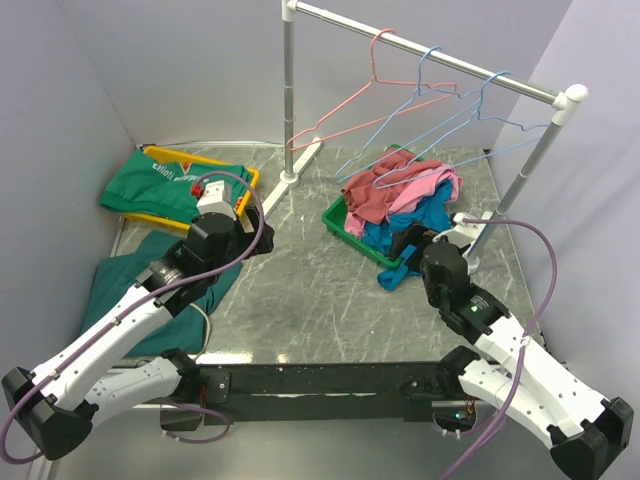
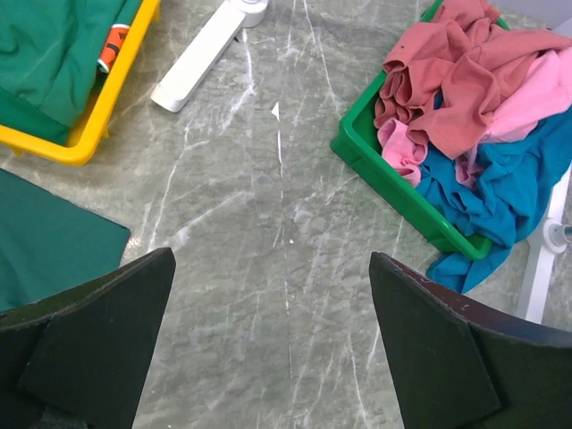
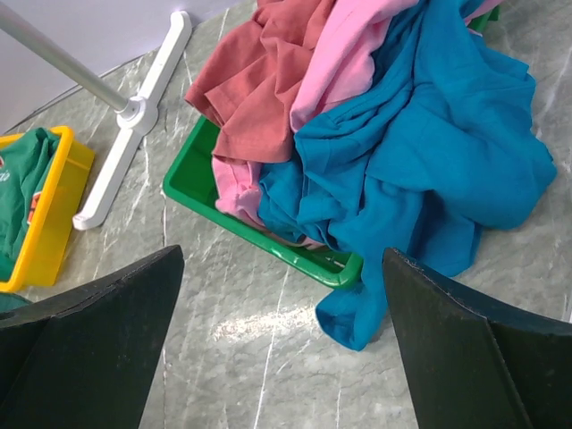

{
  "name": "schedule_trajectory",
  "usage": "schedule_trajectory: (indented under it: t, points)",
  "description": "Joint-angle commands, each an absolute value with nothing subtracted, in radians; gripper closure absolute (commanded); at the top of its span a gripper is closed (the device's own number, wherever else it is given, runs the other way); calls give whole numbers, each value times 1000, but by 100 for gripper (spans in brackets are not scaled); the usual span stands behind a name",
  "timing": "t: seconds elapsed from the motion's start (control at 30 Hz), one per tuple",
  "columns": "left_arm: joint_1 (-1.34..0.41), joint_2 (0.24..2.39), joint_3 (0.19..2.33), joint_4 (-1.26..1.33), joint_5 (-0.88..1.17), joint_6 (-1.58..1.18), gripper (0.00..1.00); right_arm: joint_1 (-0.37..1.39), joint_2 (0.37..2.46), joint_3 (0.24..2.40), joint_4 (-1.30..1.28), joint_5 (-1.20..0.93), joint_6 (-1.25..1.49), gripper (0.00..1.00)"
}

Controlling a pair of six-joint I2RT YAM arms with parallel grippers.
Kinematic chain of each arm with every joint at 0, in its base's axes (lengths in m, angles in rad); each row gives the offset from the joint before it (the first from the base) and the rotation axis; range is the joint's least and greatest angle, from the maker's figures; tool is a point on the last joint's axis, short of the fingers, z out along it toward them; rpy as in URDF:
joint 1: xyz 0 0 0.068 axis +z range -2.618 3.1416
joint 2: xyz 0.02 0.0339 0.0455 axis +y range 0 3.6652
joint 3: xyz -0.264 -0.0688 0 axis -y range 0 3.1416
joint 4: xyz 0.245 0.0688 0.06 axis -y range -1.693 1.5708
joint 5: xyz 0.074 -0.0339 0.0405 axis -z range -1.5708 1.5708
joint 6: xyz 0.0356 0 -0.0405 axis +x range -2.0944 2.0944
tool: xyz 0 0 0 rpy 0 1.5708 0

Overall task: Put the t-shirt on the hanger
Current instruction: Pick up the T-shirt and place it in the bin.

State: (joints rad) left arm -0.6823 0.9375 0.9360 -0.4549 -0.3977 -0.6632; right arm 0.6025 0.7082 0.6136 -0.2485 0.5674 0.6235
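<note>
Next, I close my right gripper on the teal-blue t-shirt's fold [image 1: 398, 222] [image 3: 332, 157], beside the near end of the pink garment in the green tray.
The teal-blue t-shirt [image 1: 392, 240] lies crumpled in the green tray [image 1: 342, 222], spilling over its near rim onto the table; it also shows in the right wrist view [image 3: 420, 161] and the left wrist view [image 2: 500, 192]. The pink wire hanger [image 1: 372, 95] hangs on the rail at the back. My right gripper [image 3: 281, 357] is open and empty, just in front of the tray with the shirt's hanging corner between its fingers' line. My left gripper [image 2: 268, 357] is open and empty over bare table, left of the tray.
Pink and maroon clothes [image 1: 395, 185] share the green tray. Two light blue hangers [image 1: 455, 115] hang on the rail [image 1: 430, 52]. A yellow tray [image 1: 160, 215] with green garments [image 1: 165, 180] sits back left; a dark green cloth [image 1: 135, 290] lies under the left arm. The rack's white feet [image 1: 285, 185] stand on the table.
</note>
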Motion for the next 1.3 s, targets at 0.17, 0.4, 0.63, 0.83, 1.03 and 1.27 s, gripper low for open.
schedule_trajectory:
  t: [0.17, 0.4, 0.63, 0.83, 1.03, 1.27]
  points:
    - [-684, 914, 936, -454, -357, -673, 4, 603, 764, 676, -258, 552, 612, 0]
    - [-684, 900, 923, -442, -339, -678, 4, 603, 807, 681, -242, 522, 601, 0]
    - [-684, 934, 930, -433, -321, -692, 4, 603, 948, 776, -222, 521, 601, 0]
    - [-686, 942, 926, -445, -296, -704, 3, 520, 1138, 865, -238, 539, 613, 5]
    - [-684, 937, 942, -460, -278, -696, 4, 377, 1229, 841, -166, 448, 627, 15]
    - [-684, 942, 943, -456, -267, -695, 4, 356, 1434, 888, -109, 385, 609, 19]
